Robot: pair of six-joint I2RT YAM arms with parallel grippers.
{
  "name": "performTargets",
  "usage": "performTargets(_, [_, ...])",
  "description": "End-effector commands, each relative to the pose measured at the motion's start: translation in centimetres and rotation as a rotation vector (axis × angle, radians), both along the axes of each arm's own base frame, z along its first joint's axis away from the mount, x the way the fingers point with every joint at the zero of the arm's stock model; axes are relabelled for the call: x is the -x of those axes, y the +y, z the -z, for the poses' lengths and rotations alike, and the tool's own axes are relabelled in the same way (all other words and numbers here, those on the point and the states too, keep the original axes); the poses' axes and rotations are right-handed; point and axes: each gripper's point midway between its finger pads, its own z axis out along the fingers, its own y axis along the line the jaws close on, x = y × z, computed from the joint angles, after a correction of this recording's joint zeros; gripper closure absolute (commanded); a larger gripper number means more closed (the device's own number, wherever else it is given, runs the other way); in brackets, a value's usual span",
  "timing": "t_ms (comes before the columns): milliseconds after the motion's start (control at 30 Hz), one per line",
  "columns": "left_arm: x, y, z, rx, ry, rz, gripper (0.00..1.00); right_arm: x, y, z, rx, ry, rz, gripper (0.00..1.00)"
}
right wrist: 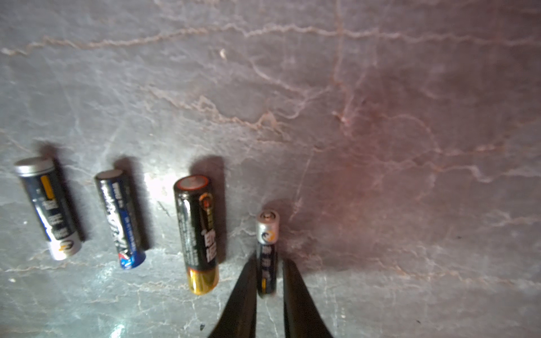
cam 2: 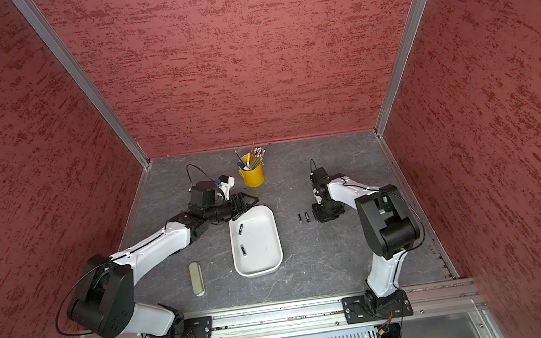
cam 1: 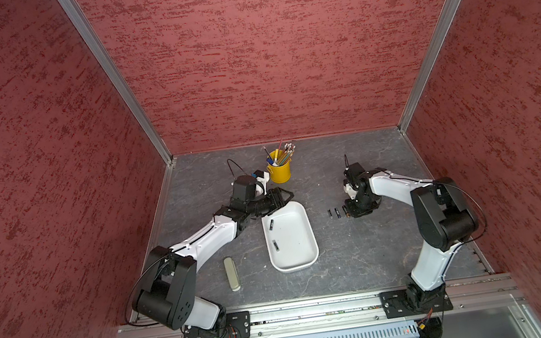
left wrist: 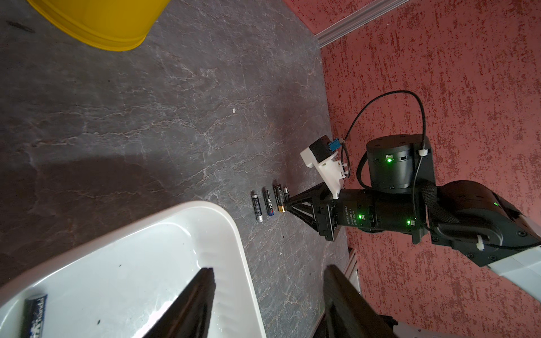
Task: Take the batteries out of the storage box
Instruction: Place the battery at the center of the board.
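Note:
My left gripper is to close next on the body of the battery (cam 1: 271,224) (left wrist: 34,316) near the white storage box's far end, leaving the middle battery for later.
The white storage box (cam 1: 311,232) lies mid-table with two batteries inside, one near its far end (cam 1: 271,224) and one in the middle (cam 1: 275,245). To its right several batteries lie in a row on the table (right wrist: 48,207) (right wrist: 121,218) (right wrist: 197,234). The smallest battery (right wrist: 267,234) rests on the table between the fingers of my right gripper (right wrist: 270,260), which stands narrowly open with a thin gap beside it. My left gripper (left wrist: 269,267) hangs open and empty over the box's far corner (left wrist: 234,234); both top views show it there (cam 2: 253,199).
A yellow cup of pencils and pens (cam 1: 279,172) stands behind the box, close to my left wrist. A slim beige-olive case (cam 1: 231,273) lies left of the box near the front. Red walls enclose the grey table on three sides.

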Motion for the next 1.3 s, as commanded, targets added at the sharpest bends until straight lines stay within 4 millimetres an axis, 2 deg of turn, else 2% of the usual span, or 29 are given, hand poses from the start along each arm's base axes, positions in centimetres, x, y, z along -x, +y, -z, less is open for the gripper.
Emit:
performTargets(0, [0.1, 0.3, 0.4, -0.004, 0.002, -0.003, 0.38, -0.6, -0.2, -0.2, 0.009, -0.005, 0.002, 0.79])
performTargets(533, [0.2, 0.3, 0.5, -0.002, 0.01, -0.003, 0.37, -0.6, 0.1, -1.2, -0.012, -0.03, 0.009, 0.78])
performTargets(800, [0.4, 0.4, 0.6, -0.011, 0.018, -0.004, 0.37, -0.3, 0.0, -2.4, -0.017, -0.052, 0.016, 0.76])
performTargets(933, [0.4, 0.7, 0.8, -0.049, 0.024, -0.003, 0.37, -0.4, -0.1, -3.6, -0.021, -0.074, 0.025, 0.76])
performTargets(1000, [0.6, 1.0, 0.5, -0.129, 0.015, 0.0, 0.37, -0.4, -0.1, -4.6, -0.027, -0.092, 0.035, 0.75])
performTargets(1100, [1.2, 1.9, -0.2, -0.354, -0.026, 0.011, 0.37, -0.7, 0.2, -6.6, -0.06, -0.139, 0.058, 0.75])
performTargets(1267, [2.3, 4.0, -1.0, -0.672, -0.044, 0.021, 0.37, -1.1, 1.9, -9.6, -0.178, -0.186, 0.086, 0.75])
